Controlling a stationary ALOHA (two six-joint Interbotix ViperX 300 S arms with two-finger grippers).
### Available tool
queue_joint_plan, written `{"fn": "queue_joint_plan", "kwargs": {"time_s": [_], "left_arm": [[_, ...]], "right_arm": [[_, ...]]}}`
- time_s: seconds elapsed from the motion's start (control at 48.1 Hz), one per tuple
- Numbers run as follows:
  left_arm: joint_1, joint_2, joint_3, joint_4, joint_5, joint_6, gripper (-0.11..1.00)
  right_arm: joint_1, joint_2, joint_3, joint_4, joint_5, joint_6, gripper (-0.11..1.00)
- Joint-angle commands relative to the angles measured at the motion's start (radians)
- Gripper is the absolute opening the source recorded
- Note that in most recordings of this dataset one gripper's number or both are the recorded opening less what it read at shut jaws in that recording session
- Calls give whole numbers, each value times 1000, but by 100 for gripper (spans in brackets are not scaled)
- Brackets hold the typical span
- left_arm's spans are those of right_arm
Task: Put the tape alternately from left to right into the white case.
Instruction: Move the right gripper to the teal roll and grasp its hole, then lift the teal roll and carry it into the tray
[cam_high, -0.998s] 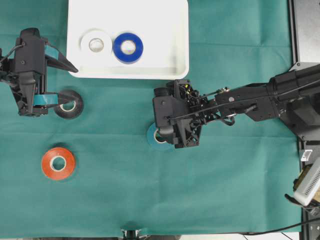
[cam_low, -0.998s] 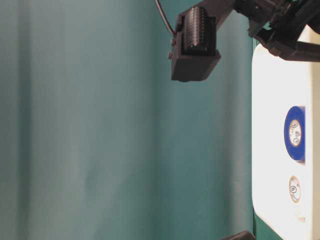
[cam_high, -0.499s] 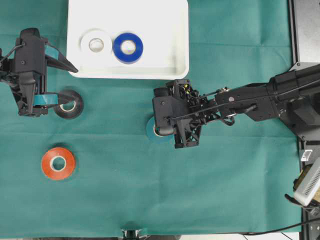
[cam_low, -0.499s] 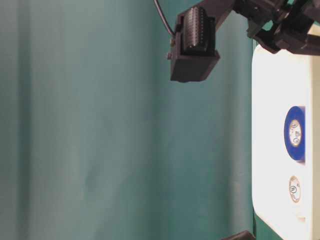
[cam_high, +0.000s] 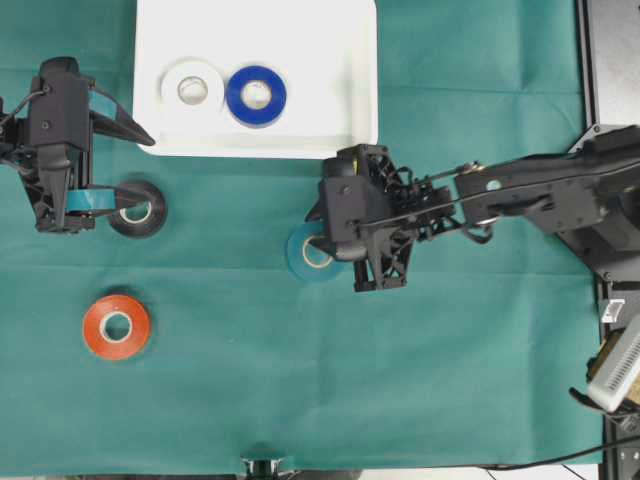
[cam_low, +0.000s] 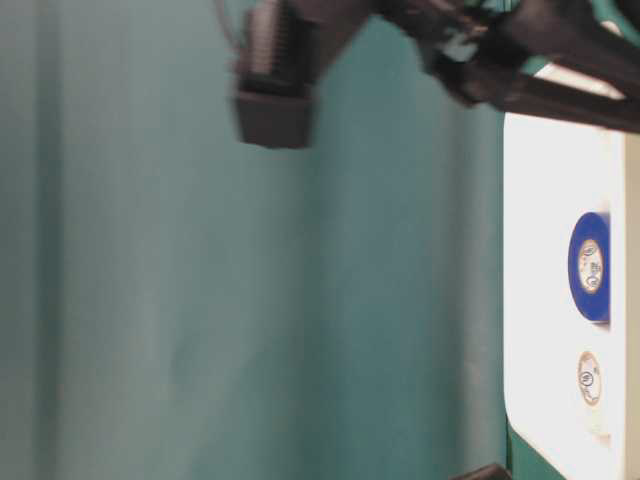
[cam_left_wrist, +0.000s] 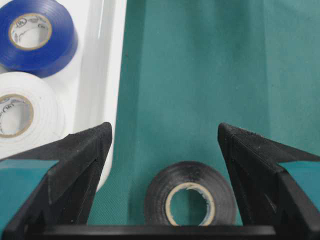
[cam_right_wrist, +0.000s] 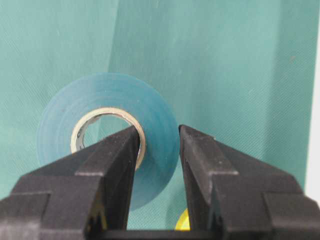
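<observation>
Next, my right gripper lets go of the teal tape roll between the blue roll and the white case's side (cam_high: 322, 54).
My right gripper (cam_high: 325, 246) is shut on the teal tape roll (cam_high: 304, 254). In the right wrist view one finger (cam_right_wrist: 117, 150) sits inside the pale core and the other presses the outer wall of the teal roll (cam_right_wrist: 155, 115). A sliver of yellow tape (cam_right_wrist: 184, 222) shows under that gripper (cam_right_wrist: 159, 132). The white case (cam_high: 340, 80) holds a white roll (cam_high: 192, 88) and a blue roll (cam_high: 256, 94). My left gripper (cam_high: 140, 170) is open just left of the case, with the black roll (cam_left_wrist: 190, 200) on the cloth between its fingers. The red roll (cam_high: 117, 326) lies at the front left.
Green cloth covers the table. A black equipment frame (cam_high: 610, 60) stands along the right edge. In the table-level view the right arm (cam_low: 270, 80) is blurred, beside the case (cam_low: 540, 300). The case rim (cam_left_wrist: 107, 75) runs close to my left finger.
My right gripper has shut on the teal roll and lifted it straight up off the cloth. The left arm has not moved.
</observation>
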Motion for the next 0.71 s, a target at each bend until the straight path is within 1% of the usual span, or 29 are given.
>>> {"fn": "queue_joint_plan", "kwargs": {"time_s": [0.0,0.208,0.478,0.582,0.686], "left_arm": [[0,-9,-9,-2,-9,0,85],[0,-11,-9,-2,-9,-2,85],[-2,-11,-9,0,-9,-2,85],[-2,-11,-9,-2,-9,-2,85],[-2,-11,-9,-2,-8,-2,85]], "right_arm": [[-9,-51,-14,-3,2,-2,1],[-63,-61,-6,-6,29,0,1],[-166,-61,-9,-6,75,0,1],[-216,-61,-12,-15,94,0,1],[-261,-61,-14,-43,97,0,1]]}}
